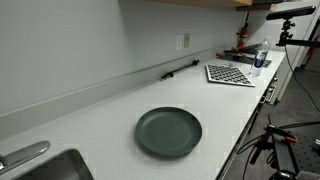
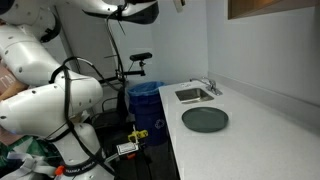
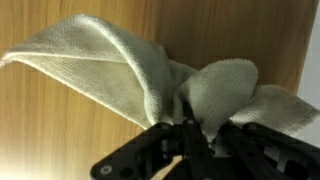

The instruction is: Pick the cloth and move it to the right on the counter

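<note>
The robot's gripper needs to release the cloth on the white counter (image 1: 196, 108) beside the dark green plate, toward the checkered board.
In the wrist view, a beige woven cloth (image 3: 100, 55) hangs bunched from my gripper (image 3: 195, 132). The black fingers are shut on a fold of it. A brown wooden surface fills the background behind the cloth. The cloth does not show in either exterior view. The white counter (image 1: 110, 105) shows in both exterior views (image 2: 270, 120). Part of my white arm (image 2: 40, 100) stands at the left of an exterior view; the gripper itself cannot be made out there.
A dark green plate (image 1: 168, 131) lies on the counter and also shows in an exterior view (image 2: 205, 119). A sink (image 2: 193, 95) with a faucet (image 1: 25, 155) is at one end. A checkered board (image 1: 230, 73) and a bottle (image 1: 262, 58) are at the other end. A blue bin (image 2: 143, 95) stands beside the counter.
</note>
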Controlling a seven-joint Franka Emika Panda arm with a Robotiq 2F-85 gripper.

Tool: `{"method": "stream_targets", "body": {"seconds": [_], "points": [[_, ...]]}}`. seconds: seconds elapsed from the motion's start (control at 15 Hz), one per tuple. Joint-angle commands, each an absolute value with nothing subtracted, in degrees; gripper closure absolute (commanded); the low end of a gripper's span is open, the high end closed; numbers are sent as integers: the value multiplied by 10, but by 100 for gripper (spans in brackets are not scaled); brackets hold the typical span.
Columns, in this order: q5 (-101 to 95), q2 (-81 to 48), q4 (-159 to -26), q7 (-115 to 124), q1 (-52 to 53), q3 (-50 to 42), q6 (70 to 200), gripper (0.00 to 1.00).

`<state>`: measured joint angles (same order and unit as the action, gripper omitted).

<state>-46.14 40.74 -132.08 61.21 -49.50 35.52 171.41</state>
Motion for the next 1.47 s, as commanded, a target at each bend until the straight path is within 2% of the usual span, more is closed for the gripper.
{"method": "stream_targets", "body": {"seconds": [0.0, 0.27, 0.6, 0.67, 1.4], "points": [[-467, 416, -1301, 631, -530, 376, 1727, 98], [-408, 375, -1314, 567, -453, 348, 1697, 98], [-304, 326, -1317, 459, -306, 281, 1601, 98], [-329, 279, -1324, 473, -347, 292, 1649, 98], [-221, 142, -1354, 332, -214, 170, 1611, 98]]}}
